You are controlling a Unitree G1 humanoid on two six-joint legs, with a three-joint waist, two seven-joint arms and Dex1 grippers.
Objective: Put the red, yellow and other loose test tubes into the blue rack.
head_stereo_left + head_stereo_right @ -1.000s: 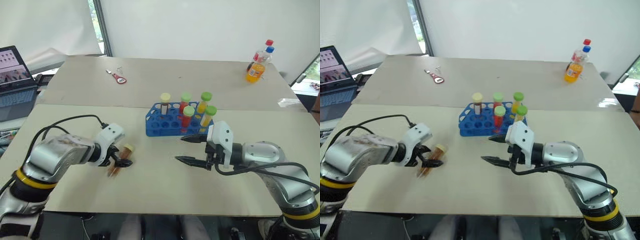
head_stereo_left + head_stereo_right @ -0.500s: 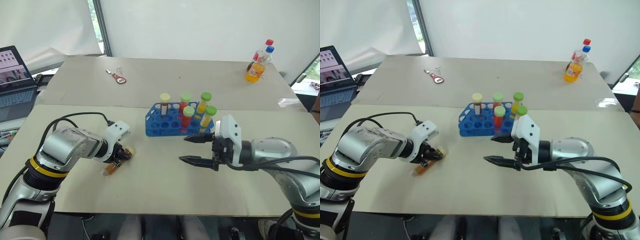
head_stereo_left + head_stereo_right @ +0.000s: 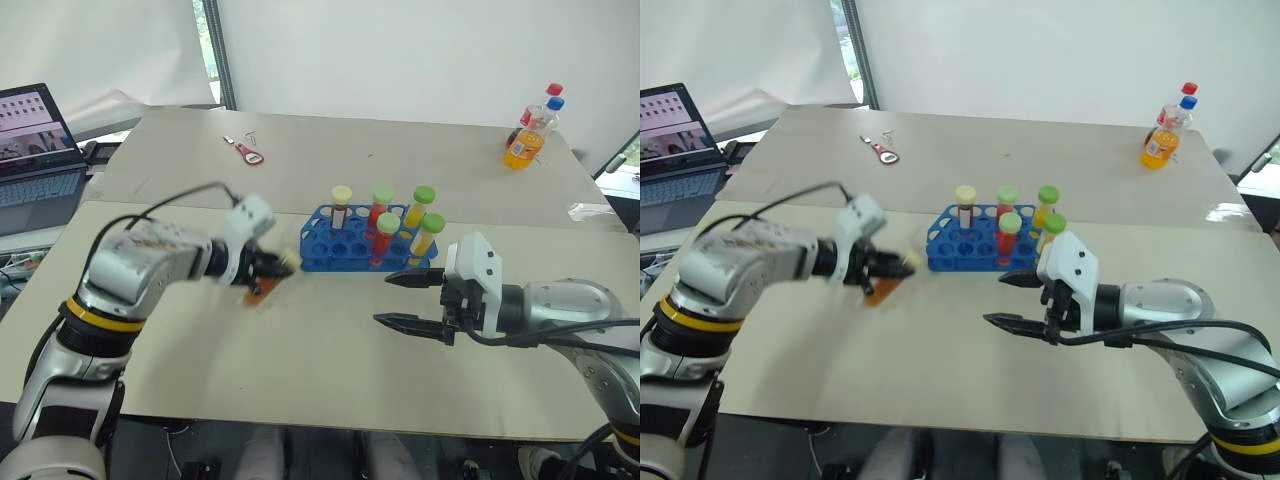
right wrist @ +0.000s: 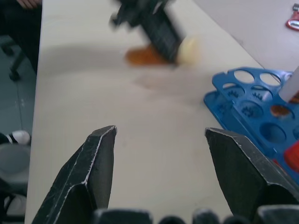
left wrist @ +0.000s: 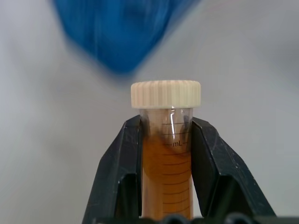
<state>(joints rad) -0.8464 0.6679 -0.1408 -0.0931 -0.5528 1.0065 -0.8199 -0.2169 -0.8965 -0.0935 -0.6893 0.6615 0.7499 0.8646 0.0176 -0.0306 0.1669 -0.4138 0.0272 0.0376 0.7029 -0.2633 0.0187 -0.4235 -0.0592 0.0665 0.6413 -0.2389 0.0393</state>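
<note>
Next, my left gripper releases the amber test tube in the front-row hole before the rack's standing cream-capped tube (image 3: 341, 249).
My left gripper (image 3: 268, 270) is shut on a test tube (image 5: 167, 154) with amber liquid and a cream cap, held off the table just left of the blue rack (image 3: 325, 250). The same tube (image 3: 266, 284) shows tilted, cap toward the rack. The rack holds several upright tubes with green and cream caps, red and yellow among them (image 3: 385, 237). My right gripper (image 3: 405, 299) hangs open and empty to the right of the rack, near its front corner. In the right wrist view, the rack (image 4: 254, 121) and the held tube (image 4: 161, 52) lie beyond my open fingers (image 4: 100, 154).
A laptop (image 3: 35, 135) stands at the far left. A small red-handled tool (image 3: 247, 152) lies on the far table, and an orange drink bottle (image 3: 527, 138) stands at the back right. The seam between the two tables runs behind the rack.
My left gripper closed on the amber tube, lifted it off the table and carried it right toward the rack. The right gripper stayed open, drifting slightly right. The camera shifted.
</note>
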